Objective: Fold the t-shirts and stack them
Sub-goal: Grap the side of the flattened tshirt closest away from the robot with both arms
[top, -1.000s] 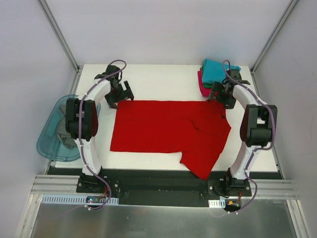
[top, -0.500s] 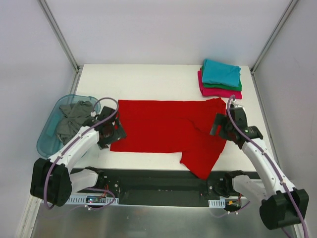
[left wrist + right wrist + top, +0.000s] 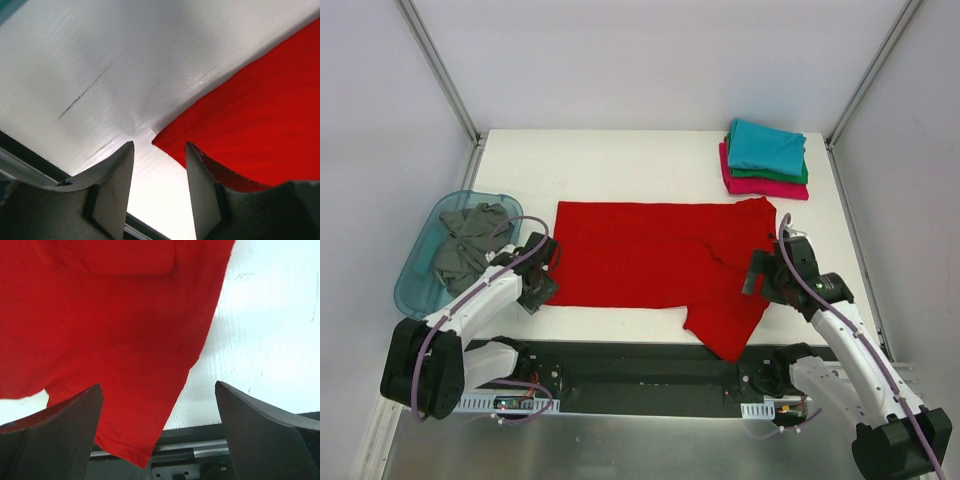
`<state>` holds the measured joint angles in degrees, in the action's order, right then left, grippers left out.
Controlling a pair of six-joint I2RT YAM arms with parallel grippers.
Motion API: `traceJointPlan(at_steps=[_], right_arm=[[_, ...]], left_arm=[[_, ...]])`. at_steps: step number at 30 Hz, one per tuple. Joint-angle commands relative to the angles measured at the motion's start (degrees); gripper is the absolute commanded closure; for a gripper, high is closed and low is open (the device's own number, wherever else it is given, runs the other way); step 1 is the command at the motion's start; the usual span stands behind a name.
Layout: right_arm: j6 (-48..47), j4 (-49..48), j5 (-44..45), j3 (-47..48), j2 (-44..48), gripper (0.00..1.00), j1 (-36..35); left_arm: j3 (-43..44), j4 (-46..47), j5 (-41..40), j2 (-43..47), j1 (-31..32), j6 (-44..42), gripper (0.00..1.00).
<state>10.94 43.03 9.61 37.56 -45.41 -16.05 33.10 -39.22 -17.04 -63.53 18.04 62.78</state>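
The red t-shirt has its sleeve's corner point(image 3: 731, 356) point(image 3: 142, 460) hanging over the table's near edge, and my right gripper should go there next and grab that corner.
A large bright red t-shirt point(image 3: 650, 260) lies spread flat across the table, and one sleeve point(image 3: 725, 330) reaches over the near edge. My left gripper point(image 3: 542, 288) is low at the shirt's near-left corner. In the left wrist view the left gripper point(image 3: 160, 144) has narrowed jaws over bare table, and the red corner point(image 3: 165, 145) lies just ahead of the fingertips. My right gripper point(image 3: 757, 275) hovers open over the shirt's right side; in its wrist view the right gripper point(image 3: 157, 386) stands wide above the red cloth point(image 3: 110, 330). Folded teal point(image 3: 765, 143), green point(image 3: 775, 173) and magenta-pink point(image 3: 760, 186) t-shirts are stacked at the back right.
A translucent blue tub point(image 3: 415, 292) off the table's left edge holds a crumpled dark grey t-shirt point(image 3: 460, 245). A black mounting rail point(image 3: 650, 365) runs along the near edge. Slanted metal frame posts point(image 3: 440, 70) stand at the back corners.
Both arms swung back from the shirt's far corners to its near side. The left gripper settled at the near-left corner and its jaws narrowed. The right jaws stayed wide.
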Motion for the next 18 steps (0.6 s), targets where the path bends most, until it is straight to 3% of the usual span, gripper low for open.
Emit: traceJointPlan(at_steps=[1, 6, 13, 16, 18], right_arm=[[0.40, 3.20, -0.65, 0.41, -0.65, 0.04, -3.62], [3.73, 5.66, 0.58, 0.32, -0.56, 0.04, -12.31], [12.43, 12.08, 4.55, 2.78, -4.60, 0.04, -32.09], [14.63, 12.78, 3.75, 3.48, -7.84, 0.04, -40.17], [16.12, 13.31, 3.49, 3.66, -11.26, 0.04, -45.70]], left_arm=[[-0.67, 1.07, -2.47, -2.21, 0.24, 4.80, 0.56], [-1.99, 4.06, -1.51, -3.62, 0.33, 5.24, 0.62], [-2.34, 5.38, -1.68, -6.43, 0.33, 5.07, 0.69], [-2.60, 5.82, -1.42, -6.96, 0.24, 5.24, 0.77], [-3.13, 6.17, -1.42, -7.05, 0.24, 5.50, 0.92]])
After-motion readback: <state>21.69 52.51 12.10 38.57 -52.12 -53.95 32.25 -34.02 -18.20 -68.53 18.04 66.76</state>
